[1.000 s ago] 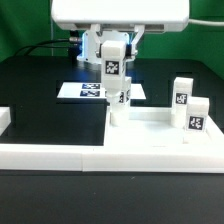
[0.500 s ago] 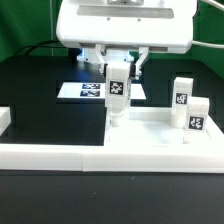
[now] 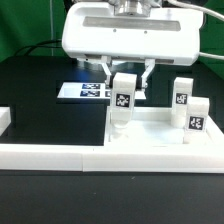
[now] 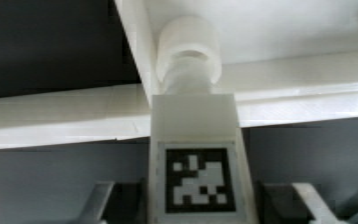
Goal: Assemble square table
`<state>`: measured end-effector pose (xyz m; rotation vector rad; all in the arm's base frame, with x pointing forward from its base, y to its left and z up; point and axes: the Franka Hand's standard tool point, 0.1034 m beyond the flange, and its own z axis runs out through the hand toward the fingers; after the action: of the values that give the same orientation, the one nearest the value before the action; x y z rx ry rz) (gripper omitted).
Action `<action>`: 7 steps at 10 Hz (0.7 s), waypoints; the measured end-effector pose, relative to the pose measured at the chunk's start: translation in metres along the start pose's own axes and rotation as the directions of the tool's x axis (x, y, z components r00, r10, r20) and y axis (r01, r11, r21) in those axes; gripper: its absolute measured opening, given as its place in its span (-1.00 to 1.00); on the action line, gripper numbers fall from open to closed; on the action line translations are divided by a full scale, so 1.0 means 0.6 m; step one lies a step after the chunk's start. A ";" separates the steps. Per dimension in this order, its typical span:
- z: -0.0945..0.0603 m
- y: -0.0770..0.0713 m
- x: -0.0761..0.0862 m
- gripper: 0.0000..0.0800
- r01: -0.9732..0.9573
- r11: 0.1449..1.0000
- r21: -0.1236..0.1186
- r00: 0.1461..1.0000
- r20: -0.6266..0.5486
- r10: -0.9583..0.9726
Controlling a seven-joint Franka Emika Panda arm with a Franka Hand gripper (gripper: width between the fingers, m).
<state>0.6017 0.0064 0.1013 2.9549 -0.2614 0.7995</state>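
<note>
The tabletop's front corner (image 3: 118, 138) (image 4: 188, 34) is by the border rail, opposite the other tagged legs. Next, my gripper lets go of the leg there.
The white square tabletop (image 3: 150, 137) lies tray-side up on the table. My gripper (image 3: 127, 84) is shut on a small white tagged leg (image 3: 122, 102), which stands upright over the tabletop's corner on the exterior view's left. In the wrist view the leg (image 4: 197, 150) runs between my gripper (image 4: 199, 205) fingers, and its round end (image 4: 190, 58) meets the tabletop (image 4: 309, 92) corner. I cannot tell how deep it sits. Two more tagged legs (image 3: 181, 95) (image 3: 196, 112) stand on the tabletop's side at the exterior view's right.
A long low white border rail (image 3: 90, 157) runs along the front, with a short raised end (image 3: 5, 118) at the exterior view's left. The marker board (image 3: 84, 91) lies flat behind the tabletop. The table is black.
The gripper has come down and turned with the leg in it. The leg's tag now sits lower and a little toward the exterior view's right.
</note>
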 end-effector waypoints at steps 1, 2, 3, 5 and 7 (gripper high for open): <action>0.005 0.001 -0.003 -0.27 0.002 1.000 -0.003 1.000 0.004 -0.002; 0.010 0.002 -0.007 -0.27 0.004 1.000 -0.007 1.000 0.006 -0.004; 0.013 0.001 -0.006 -0.27 0.008 1.000 -0.009 1.000 -0.007 -0.008; 0.022 -0.008 -0.010 -0.27 0.022 1.000 -0.010 1.000 -0.016 -0.022; 0.025 -0.008 -0.012 -0.27 0.025 1.000 -0.011 1.000 -0.014 -0.025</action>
<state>0.6039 0.0107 0.0843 2.9349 -0.2266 0.8126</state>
